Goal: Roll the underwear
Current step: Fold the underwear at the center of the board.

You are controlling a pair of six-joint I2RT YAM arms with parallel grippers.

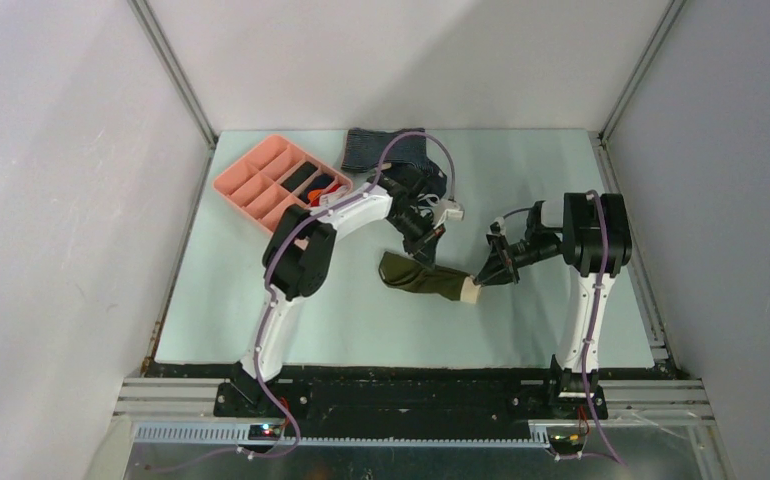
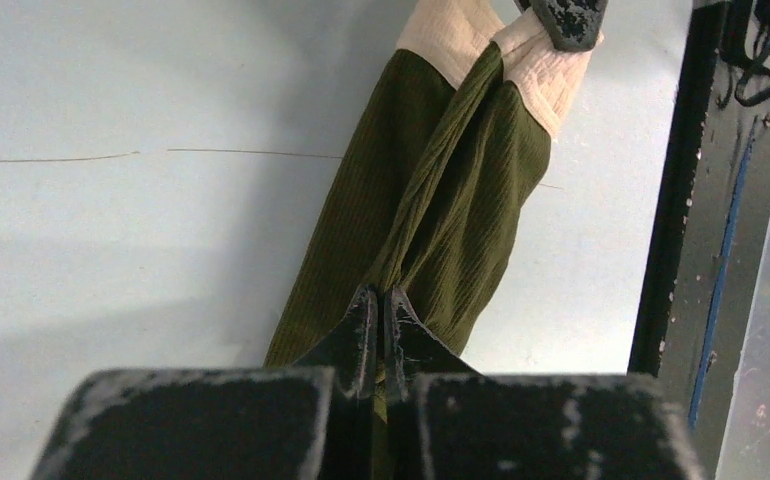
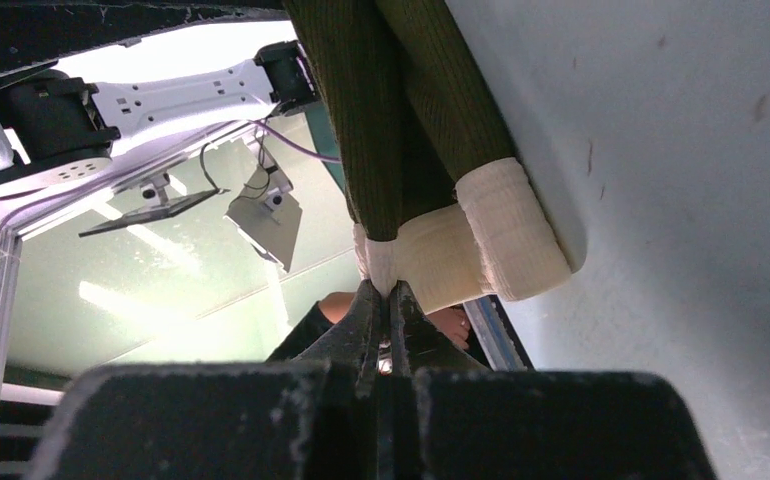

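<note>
The underwear bunches into a tight fold from my left gripper to the cream waistband, so next my left gripper opens and pinches the cloth nearer the waistband (image 2: pixel 439 150).
The underwear (image 1: pixel 426 277) is dark olive-green ribbed cloth with a cream waistband, stretched out between both grippers at mid-table. My left gripper (image 1: pixel 424 249) is shut on its green end; the left wrist view shows the cloth (image 2: pixel 431 210) pinched between the closed tips (image 2: pixel 381 300). My right gripper (image 1: pixel 483 275) is shut on the cream waistband (image 3: pixel 461 250), pinched at the fingertips (image 3: pixel 389 292). The right gripper's tip also shows at the waistband in the left wrist view (image 2: pixel 566 20).
A pink compartment tray (image 1: pixel 273 180) with dark items stands at the back left. A blue-grey garment (image 1: pixel 386 148) lies at the back centre, partly under the left arm. Walls close in on three sides.
</note>
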